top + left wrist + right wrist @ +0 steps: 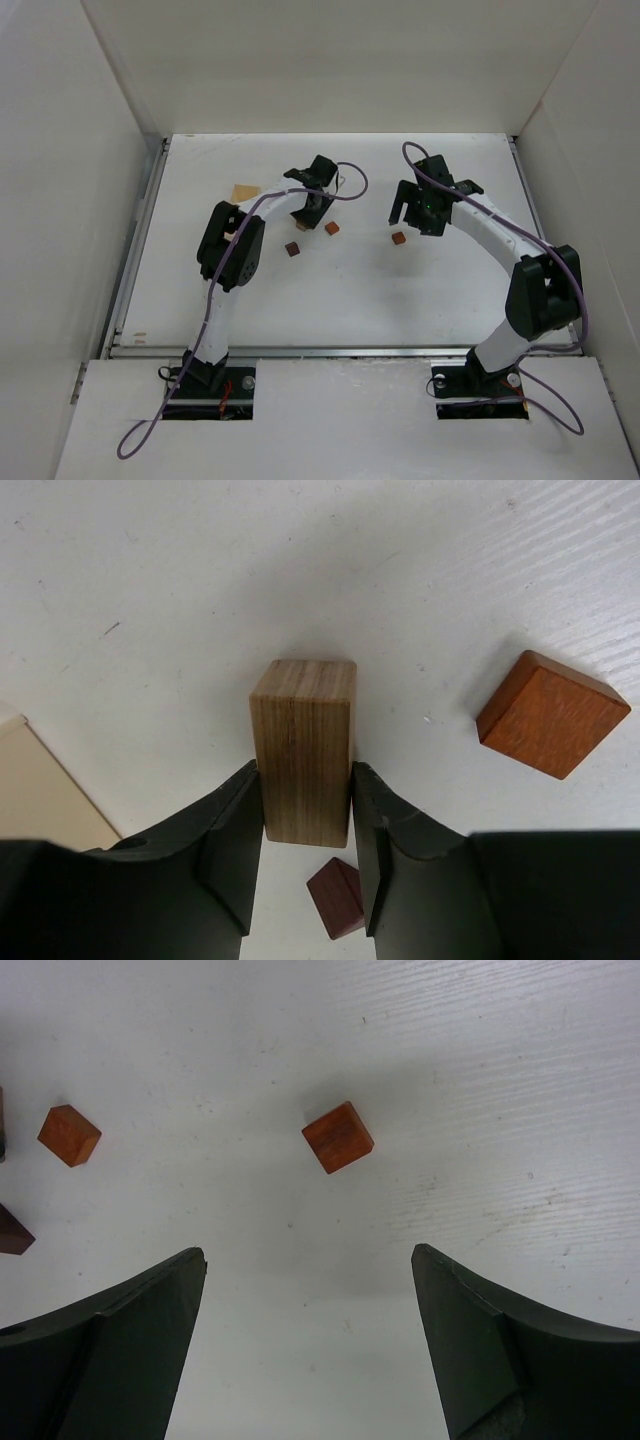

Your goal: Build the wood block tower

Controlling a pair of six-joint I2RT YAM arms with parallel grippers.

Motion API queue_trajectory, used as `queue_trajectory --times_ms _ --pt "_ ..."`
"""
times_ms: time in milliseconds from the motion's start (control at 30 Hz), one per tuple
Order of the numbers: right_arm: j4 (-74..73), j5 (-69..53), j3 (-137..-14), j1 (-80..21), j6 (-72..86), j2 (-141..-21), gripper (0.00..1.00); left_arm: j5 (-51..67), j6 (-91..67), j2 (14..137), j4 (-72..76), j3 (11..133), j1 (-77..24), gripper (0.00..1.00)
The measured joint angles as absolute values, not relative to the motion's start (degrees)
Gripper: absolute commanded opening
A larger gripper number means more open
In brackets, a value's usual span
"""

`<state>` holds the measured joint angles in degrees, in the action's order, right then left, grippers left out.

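Note:
My left gripper will let go of the light tan oblong block on the bare table nearer me than both reddish-orange cubes (355, 281).
My left gripper (303, 785) is shut on the light tan oblong block (303, 730), its fingers pressed on both long sides; whether the block touches the table is unclear. In the top view the left gripper (311, 207) hides that block. A dark brown cube (292, 249) lies just near of it and shows under the fingers in the left wrist view (337, 896). A reddish-orange cube (332, 228) lies to its right, also seen from the left wrist (552, 713). A second reddish-orange cube (399, 238) (338, 1137) lies ahead of my open, empty right gripper (416, 220) (308, 1260).
A pale flat wooden tray (244, 192) lies left of the left gripper, its corner in the left wrist view (45, 790). White walls enclose the table on the left, back and right. The right wrist view also shows the first orange cube (69, 1135) and the dark cube (12, 1230).

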<state>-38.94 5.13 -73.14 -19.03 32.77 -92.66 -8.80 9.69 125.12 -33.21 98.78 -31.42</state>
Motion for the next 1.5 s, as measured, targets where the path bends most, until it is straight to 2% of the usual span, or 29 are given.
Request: queue_trajectory --times_ms 33,300,533,767,1000,1267,1500 --pt "-38.9 5.1 -73.1 -19.0 32.8 -92.7 0.89 -8.8 9.6 125.1 -33.2 98.8 -31.4 0.0" --pt "-39.0 5.1 -73.1 -18.8 32.6 -92.7 0.89 -8.6 10.5 124.1 -32.0 97.5 -31.6 0.0" --pt "-39.0 5.4 -73.1 -17.1 31.9 -92.6 0.91 -7.9 16.6 112.6 -30.4 89.8 -35.3 0.0" --pt "-39.1 4.6 -73.1 -14.2 31.5 -89.8 0.91 0.3 16.9 103.0 -25.3 86.9 -40.9 0.0" --pt "-35.3 -8.9 -71.7 -9.4 29.5 -82.4 0.93 7.3 12.3 98.7 -21.6 85.1 -40.4 0.0" --pt "-24.4 -29.3 -65.1 -8.6 29.6 -77.7 0.93 9.3 11.5 97.4 -21.2 85.0 -46.2 0.0" --pt "-21.2 -36.8 -63.9 -8.9 30.1 -77.8 0.89 9.7 11.5 97.4 -21.2 85.0 -48.6 0.0"
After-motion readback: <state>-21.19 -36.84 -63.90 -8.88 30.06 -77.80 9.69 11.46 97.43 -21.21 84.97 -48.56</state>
